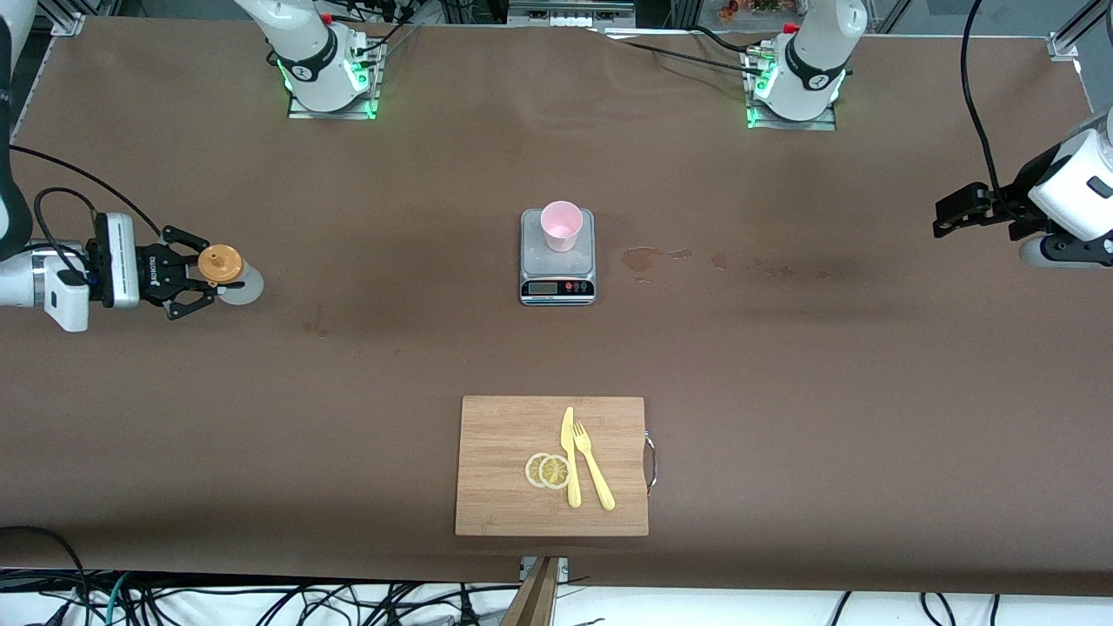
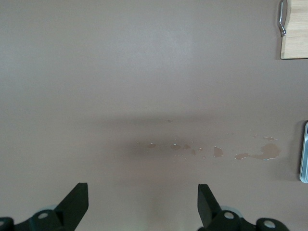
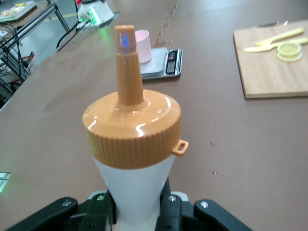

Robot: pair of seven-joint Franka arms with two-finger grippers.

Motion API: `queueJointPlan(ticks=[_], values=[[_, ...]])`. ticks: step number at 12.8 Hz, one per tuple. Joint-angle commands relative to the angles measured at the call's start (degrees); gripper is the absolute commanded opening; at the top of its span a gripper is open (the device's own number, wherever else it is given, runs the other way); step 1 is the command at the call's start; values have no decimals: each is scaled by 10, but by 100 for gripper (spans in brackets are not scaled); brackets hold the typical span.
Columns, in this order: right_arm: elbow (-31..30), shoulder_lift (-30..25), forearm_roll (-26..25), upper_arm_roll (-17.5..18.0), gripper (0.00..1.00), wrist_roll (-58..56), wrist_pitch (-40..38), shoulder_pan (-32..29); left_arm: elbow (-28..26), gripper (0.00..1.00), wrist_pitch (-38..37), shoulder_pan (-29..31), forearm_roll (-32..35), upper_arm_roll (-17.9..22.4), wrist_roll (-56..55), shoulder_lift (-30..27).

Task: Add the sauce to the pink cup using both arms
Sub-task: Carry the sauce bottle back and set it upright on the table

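Note:
My right gripper is to set the sauce bottle down on the table [image 1: 294,311] beside the small wet stain that is closest to it.
The sauce bottle [image 1: 224,268], whitish with an orange nozzle cap, is held above the table at the right arm's end. My right gripper [image 1: 210,275] is shut on its body; in the right wrist view the fingers [image 3: 171,209] press both sides of the bottle [image 3: 132,144]. The pink cup [image 1: 561,224] stands upright on a grey kitchen scale [image 1: 556,271] at the table's middle, and shows past the nozzle in the right wrist view [image 3: 142,45]. My left gripper [image 1: 948,217] is open and empty above the table at the left arm's end, its fingers wide apart [image 2: 142,192].
A wooden cutting board [image 1: 504,469] lies nearer the front camera than the scale, with a yellow knife [image 1: 570,456], a yellow fork [image 1: 593,469] and lemon slices [image 1: 548,470]. Wet stains [image 1: 643,257] mark the table between the scale and the left gripper.

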Motion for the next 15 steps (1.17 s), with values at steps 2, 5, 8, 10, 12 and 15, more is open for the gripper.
queueJointPlan(ticks=[2,5,8,10,12,15], values=[[-6,55,71,-1,33,-119,-5,-36,12,100,-12,0,0,-2,-5,1],[-5,100,116,-12,33,-194,-17,-46,12,100,-12,0,0,-2,-5,1],[1,156,161,-16,34,-247,-26,-46,12,100,-12,0,0,-2,-5,1],[1,171,168,-17,36,-265,-28,-46,12,100,-12,-1,0,-2,-5,1],[1,189,168,-23,37,-279,-29,-46,12,100,-12,-1,0,-2,-5,1],[2,216,168,-25,39,-280,-28,-46,12,100,-12,-1,0,-2,-4,1]])
